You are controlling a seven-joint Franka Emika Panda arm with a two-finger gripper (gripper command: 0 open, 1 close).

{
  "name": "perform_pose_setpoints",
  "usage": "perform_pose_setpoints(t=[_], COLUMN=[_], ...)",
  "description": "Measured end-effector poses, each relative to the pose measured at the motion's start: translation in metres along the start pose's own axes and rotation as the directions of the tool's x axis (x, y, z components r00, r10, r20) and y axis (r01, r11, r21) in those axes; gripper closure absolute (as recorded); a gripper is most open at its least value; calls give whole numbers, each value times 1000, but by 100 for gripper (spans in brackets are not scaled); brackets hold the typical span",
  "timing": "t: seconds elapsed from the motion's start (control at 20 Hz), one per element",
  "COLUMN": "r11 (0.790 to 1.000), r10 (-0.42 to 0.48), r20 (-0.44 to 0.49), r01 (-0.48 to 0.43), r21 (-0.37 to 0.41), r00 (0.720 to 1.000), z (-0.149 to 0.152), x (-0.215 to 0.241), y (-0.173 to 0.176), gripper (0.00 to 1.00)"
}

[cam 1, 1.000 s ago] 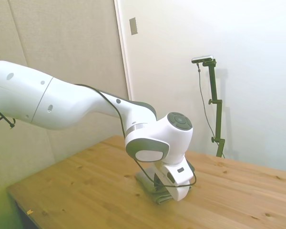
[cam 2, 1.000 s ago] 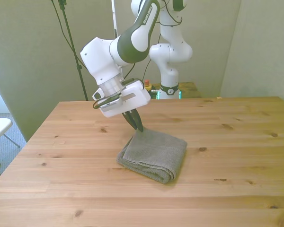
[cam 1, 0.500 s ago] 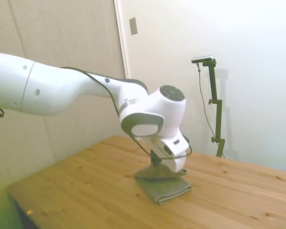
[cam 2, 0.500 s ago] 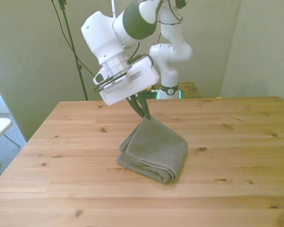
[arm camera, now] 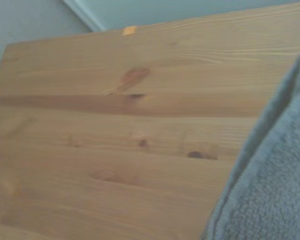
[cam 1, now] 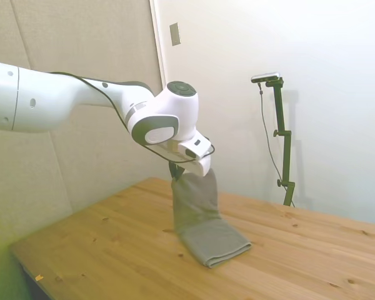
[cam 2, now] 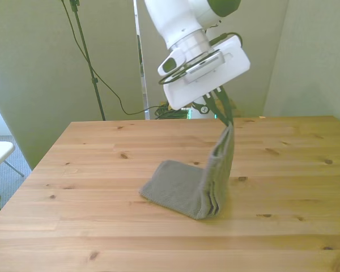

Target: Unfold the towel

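I will have my gripper release the towel's flap, now lifted well above the table, on the bare wood (cam 1: 155, 229) next to the flat part of the towel, toward my left.
The grey-olive towel (cam 2: 192, 190) lies partly on the wooden table (cam 2: 90, 226). Its upper layers are lifted into a standing flap (cam 1: 195, 197) that hangs from my gripper (cam 2: 227, 120), which is shut on the flap's top edge well above the table. The lower part of the towel (cam 1: 214, 242) stays flat on the wood. In the wrist view the towel (arm camera: 270, 185) fills one side as a blurred grey cloth against the table boards (arm camera: 105, 145).
A pale wall stands behind the table in the side view. A small orange scrap (arm camera: 129, 30) lies at the table's edge in the wrist view. Bare wood stretches around the towel on all sides (cam 2: 289, 187).
My gripper has risen and swung toward the front view's right, pulling the towel's top layers up from flat into a standing flap. The bottom layer has stayed in place.
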State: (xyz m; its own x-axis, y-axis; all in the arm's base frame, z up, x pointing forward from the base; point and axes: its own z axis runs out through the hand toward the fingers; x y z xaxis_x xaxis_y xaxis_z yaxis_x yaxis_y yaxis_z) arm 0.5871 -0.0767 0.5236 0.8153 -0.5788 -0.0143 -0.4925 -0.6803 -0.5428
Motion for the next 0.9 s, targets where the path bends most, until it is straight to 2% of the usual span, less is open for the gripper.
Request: perform_pose_setpoints(t=[0.15,0.2,0.45,0.9], r11=[998,997,990,987], r10=[-61,-78,-129,-152], r20=[34,45,77,83], r01=[62,78,133,155], r21=[-6,-12,-44,-35], r00=[998,996,989,985], z=[17,21,30,16], x=[-26,-34,-58,-69], y=[-13,-14,-8,-9], gripper=[100,0,0,0])
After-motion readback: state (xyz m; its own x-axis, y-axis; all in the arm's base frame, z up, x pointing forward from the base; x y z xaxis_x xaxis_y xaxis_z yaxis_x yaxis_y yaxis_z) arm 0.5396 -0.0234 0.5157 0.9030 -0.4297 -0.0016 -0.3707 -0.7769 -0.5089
